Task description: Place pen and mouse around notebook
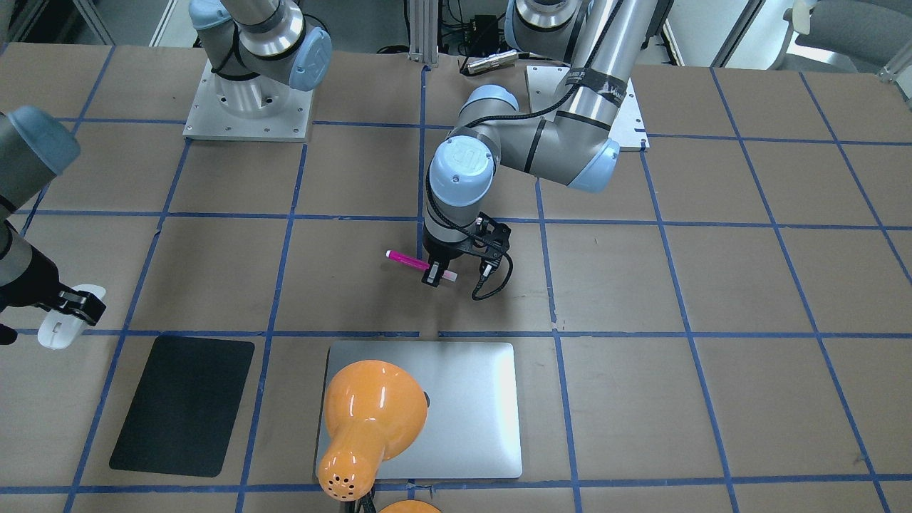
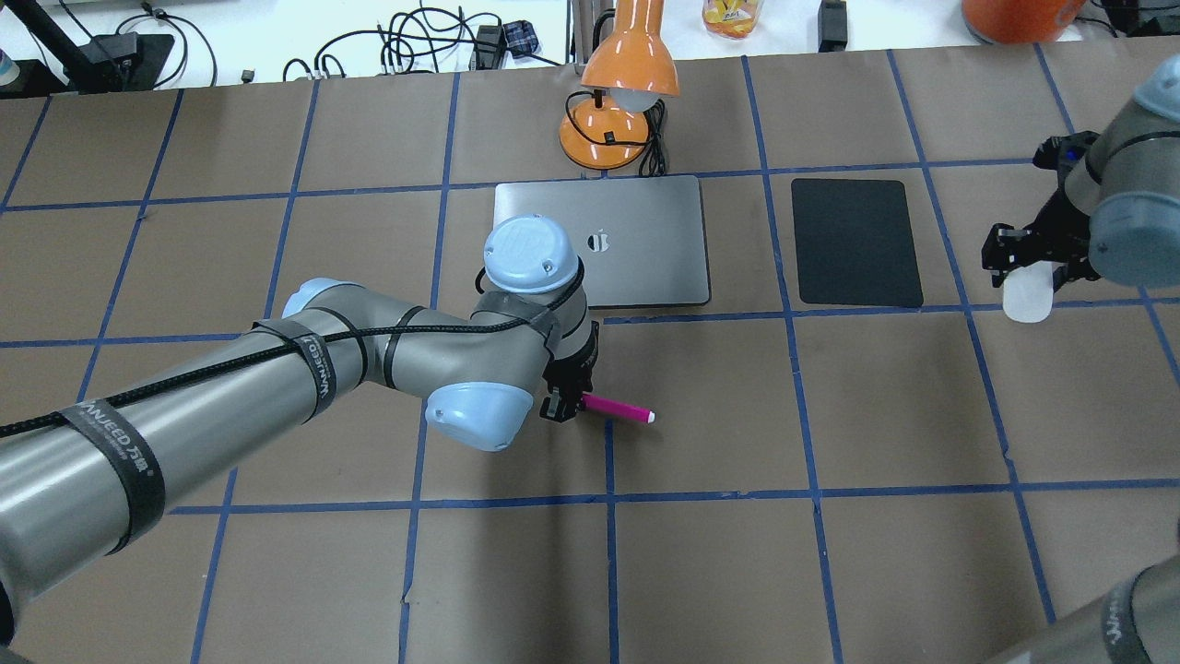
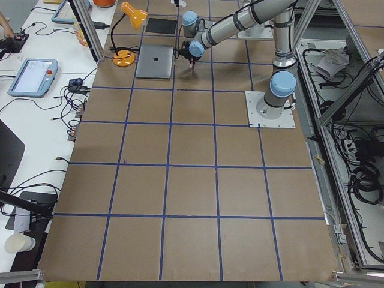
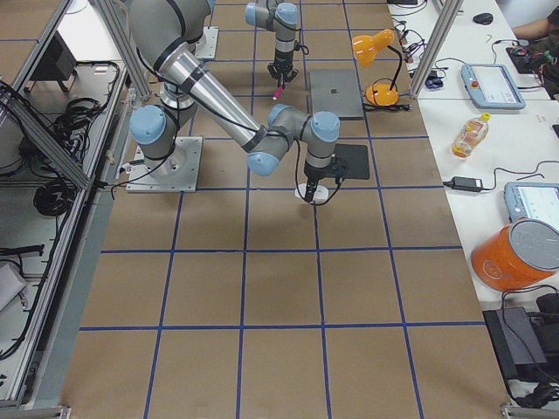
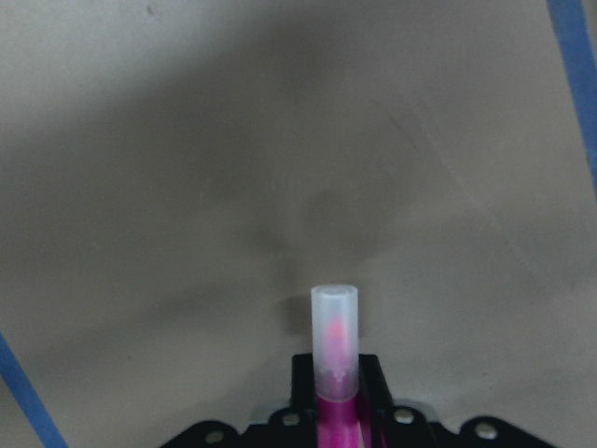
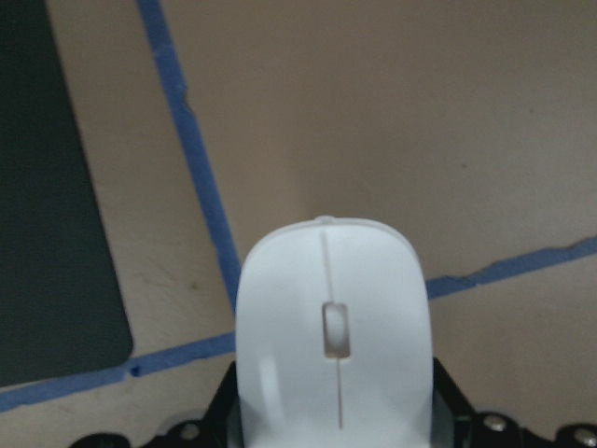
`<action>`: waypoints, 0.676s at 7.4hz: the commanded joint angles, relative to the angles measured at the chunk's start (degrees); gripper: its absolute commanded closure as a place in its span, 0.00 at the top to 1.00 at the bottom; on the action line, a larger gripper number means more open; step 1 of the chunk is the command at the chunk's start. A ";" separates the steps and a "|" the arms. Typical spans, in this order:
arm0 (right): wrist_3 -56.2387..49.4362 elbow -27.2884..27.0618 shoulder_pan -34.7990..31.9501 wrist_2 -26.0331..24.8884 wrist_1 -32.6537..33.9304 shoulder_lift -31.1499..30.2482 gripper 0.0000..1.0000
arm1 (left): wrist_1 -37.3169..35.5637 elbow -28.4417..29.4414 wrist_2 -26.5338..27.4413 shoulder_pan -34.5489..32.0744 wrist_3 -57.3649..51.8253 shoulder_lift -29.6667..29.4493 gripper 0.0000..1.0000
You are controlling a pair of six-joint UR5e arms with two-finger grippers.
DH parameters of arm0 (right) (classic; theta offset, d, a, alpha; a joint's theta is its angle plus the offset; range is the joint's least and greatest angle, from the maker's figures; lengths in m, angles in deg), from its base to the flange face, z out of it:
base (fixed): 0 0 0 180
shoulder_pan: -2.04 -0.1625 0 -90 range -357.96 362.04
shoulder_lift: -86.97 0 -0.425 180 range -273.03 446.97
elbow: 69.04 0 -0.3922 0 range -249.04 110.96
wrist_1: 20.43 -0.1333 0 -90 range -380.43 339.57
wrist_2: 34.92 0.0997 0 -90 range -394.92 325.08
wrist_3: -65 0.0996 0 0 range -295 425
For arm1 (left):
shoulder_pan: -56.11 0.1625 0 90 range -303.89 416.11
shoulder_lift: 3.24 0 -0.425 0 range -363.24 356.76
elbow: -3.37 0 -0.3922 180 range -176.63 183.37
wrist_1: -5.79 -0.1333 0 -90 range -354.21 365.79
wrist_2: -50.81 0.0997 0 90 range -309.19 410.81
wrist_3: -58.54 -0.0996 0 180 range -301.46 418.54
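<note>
My right gripper sets the white mouse down next near the middle of the black mat [image 1: 179,418].
The magenta pen [image 1: 412,261] with its pale end [image 5: 334,329] is clamped near that end in my left gripper [image 1: 436,276], which is shut on it. It hangs over bare table on the robot's side of the silver notebook [image 2: 656,221], which lies flat and closed. In the overhead view the pen [image 2: 618,409] points right from the left gripper [image 2: 560,407]. My right gripper [image 2: 1025,269] is shut on the white mouse [image 2: 1026,298], just past the black mat's outer side. The mouse [image 6: 331,317] fills the lower middle of the right wrist view, above blue tape lines.
A black mat [image 2: 855,242] lies between the notebook and the mouse. An orange desk lamp [image 2: 613,101] stands at the notebook's far edge, its shade [image 1: 370,417] covering part of the notebook in the front view. Blue tape grids the brown table.
</note>
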 commanded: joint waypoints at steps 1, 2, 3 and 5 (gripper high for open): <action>0.45 5.14 -6.34 0.22 -1.88 2.61 0.63 | -0.99 0.72 0.02 0.42 -0.42 -0.39 1.00; 0.45 7.16 -9.32 0.22 -1.88 4.36 0.63 | -0.04 2.56 0.63 1.39 -3.82 0.84 1.00; 0.54 9.70 -11.53 0.30 -1.62 6.47 0.63 | 1.80 4.84 0.20 2.70 -15.60 2.42 1.00; 1.15 15.24 -14.01 2.05 -1.53 12.00 0.63 | 20.07 10.28 -0.15 4.91 -42.81 7.32 1.00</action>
